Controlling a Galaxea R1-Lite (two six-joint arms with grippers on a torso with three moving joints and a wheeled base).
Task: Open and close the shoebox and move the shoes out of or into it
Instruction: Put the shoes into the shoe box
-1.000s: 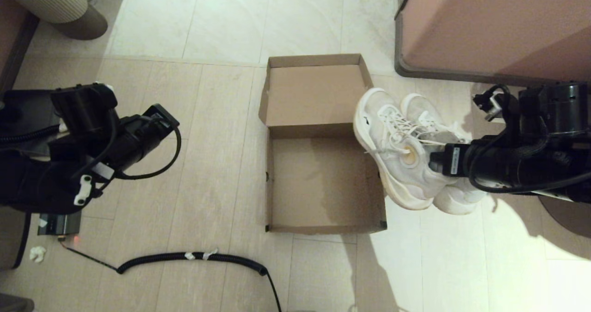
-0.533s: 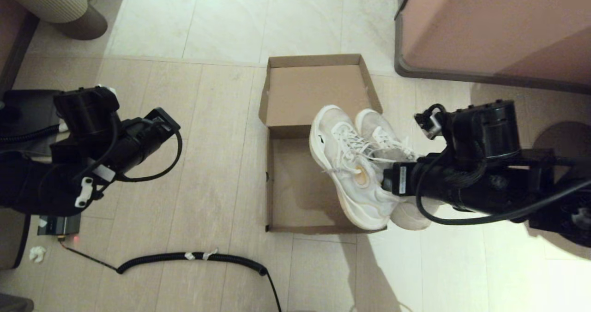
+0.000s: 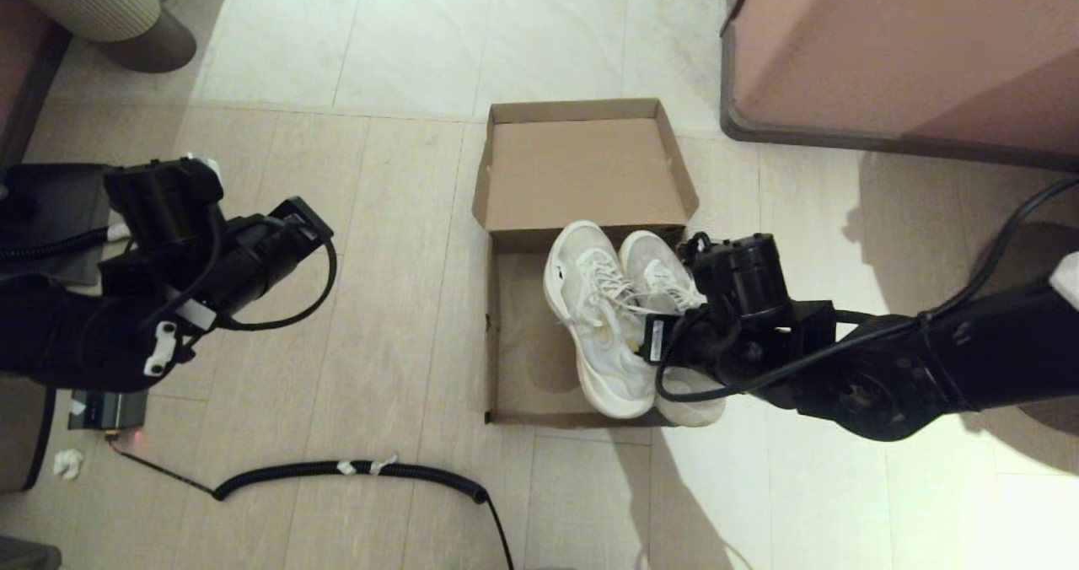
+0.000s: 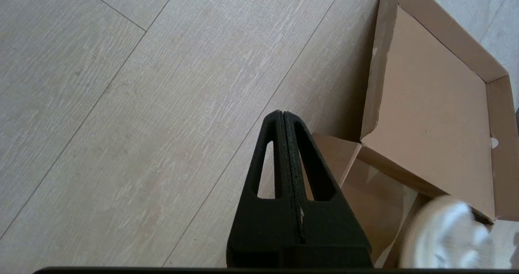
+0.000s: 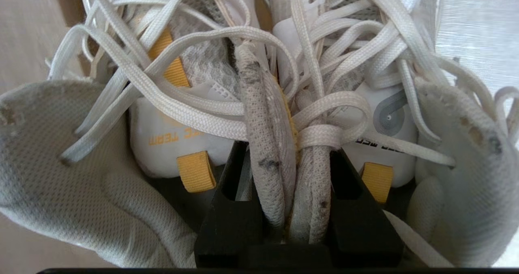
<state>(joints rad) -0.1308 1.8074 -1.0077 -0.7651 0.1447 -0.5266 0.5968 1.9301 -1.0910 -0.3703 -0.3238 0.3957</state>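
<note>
Next, my right gripper lets go of the white mesh shoes in the middle of the shoebox's bottom (image 3: 596, 323), with their toes toward the lid.
The brown cardboard shoebox (image 3: 514, 359) lies open on the floor, its hinged lid (image 3: 582, 174) folded back flat on the far side. The pair of white mesh shoes (image 3: 594, 334) hangs side by side over the box's right half, toes toward the lid. My right gripper (image 5: 284, 152) is shut on the two inner collars of the shoes (image 5: 267, 136), pinched together. The heel of the right-hand shoe (image 3: 691, 405) reaches over the box's near right corner. My left gripper (image 4: 282, 114) is shut on nothing, held over the floor left of the shoebox (image 4: 425, 116).
A large pinkish-brown furniture block (image 3: 902, 47) stands at the back right. A black coiled cable (image 3: 354, 470) lies on the floor before the box. A round ribbed stool (image 3: 101, 5) is at the back left. Open floor lies left of the box.
My right arm has carried the shoes leftward and down, from outside the box's right wall to over its inside. The left arm has barely moved.
</note>
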